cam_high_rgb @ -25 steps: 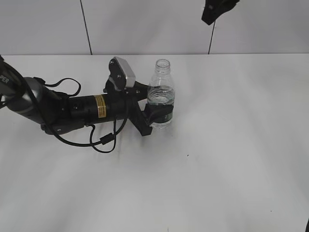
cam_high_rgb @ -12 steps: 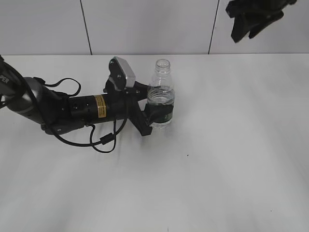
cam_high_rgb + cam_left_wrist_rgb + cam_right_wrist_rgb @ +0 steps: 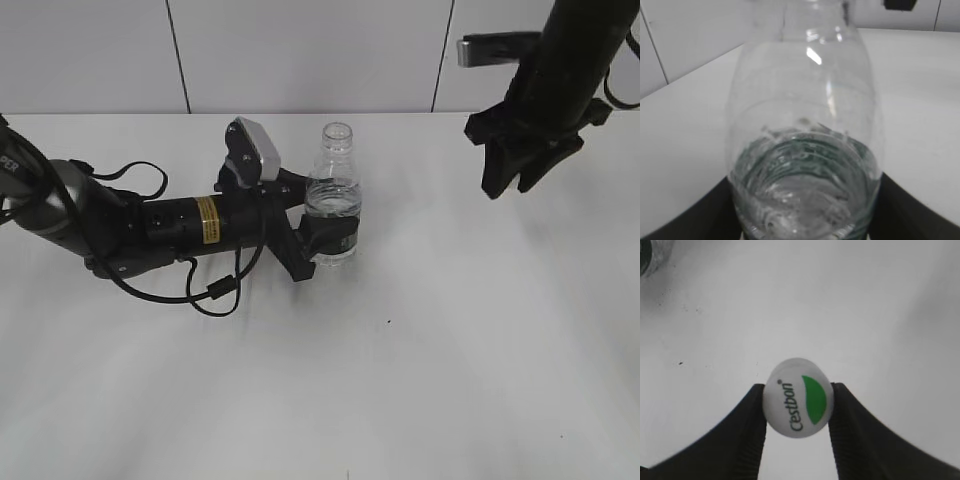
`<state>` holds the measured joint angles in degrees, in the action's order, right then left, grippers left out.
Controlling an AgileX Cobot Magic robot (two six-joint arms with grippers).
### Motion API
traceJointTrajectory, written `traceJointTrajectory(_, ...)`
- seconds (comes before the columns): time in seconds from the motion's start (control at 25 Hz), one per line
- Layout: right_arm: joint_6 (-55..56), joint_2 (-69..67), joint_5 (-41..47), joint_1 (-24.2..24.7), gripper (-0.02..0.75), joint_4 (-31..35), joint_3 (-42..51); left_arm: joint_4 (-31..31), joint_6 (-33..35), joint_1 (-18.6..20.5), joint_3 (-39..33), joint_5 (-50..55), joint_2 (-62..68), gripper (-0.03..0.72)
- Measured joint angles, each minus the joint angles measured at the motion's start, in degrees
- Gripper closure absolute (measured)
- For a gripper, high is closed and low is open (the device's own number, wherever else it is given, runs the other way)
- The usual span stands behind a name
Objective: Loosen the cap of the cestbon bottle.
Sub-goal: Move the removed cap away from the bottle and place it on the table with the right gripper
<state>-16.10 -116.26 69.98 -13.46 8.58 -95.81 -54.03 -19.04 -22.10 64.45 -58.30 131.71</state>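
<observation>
I should use my right gripper to set the white cap down on the open white table [image 3: 433,284] [image 3: 740,339], beside the cestbon bottle.
The clear cestbon bottle [image 3: 335,190] stands upright on the white table with its neck open and no cap on it. My left gripper [image 3: 325,240] is shut around its dark green label band; the left wrist view shows the bottle [image 3: 802,150] filling the space between the jaws. My right gripper [image 3: 510,185] hangs above the table at the right, well away from the bottle. In the right wrist view it [image 3: 797,400] is shut on the white cap [image 3: 798,397] with the green half-moon mark and "Cestbon" lettering.
The left arm [image 3: 150,225] lies low across the table's left part with a looped black cable [image 3: 215,290]. A white tiled wall [image 3: 300,50] runs behind the table's far edge.
My right arm has come down and to the right from the top edge of the exterior view, now hanging lower over the table's right side. The left arm and bottle have not moved.
</observation>
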Motion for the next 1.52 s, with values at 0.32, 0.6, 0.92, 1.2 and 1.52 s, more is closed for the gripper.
traceJointTrajectory(0.32,0.0,1.1,-11.3,-0.5,0.442,3.3,13.0,0.0,0.0,0.0,0.0,0.0,0.0,0.272)
traceJointTrajectory(0.6,-2.9,1.1,-23.6,-1.5,0.442,3.3,23.0,0.0,0.0,0.0,0.0,0.0,0.0,0.272)
traceJointTrajectory(0.92,-8.6,1.1,-33.9,-8.3,0.442,3.0,25.4,0.0,0.0,0.0,0.0,0.0,0.0,0.272)
traceJointTrajectory(1.2,-8.8,1.0,-34.8,-8.7,0.442,2.8,25.4,0.0,0.0,0.0,0.0,0.0,0.0,0.272)
traceJointTrajectory(1.52,-8.3,-1.3,-33.0,-8.7,0.442,2.8,25.5,0.0,0.0,0.0,0.0,0.0,0.0,0.273)
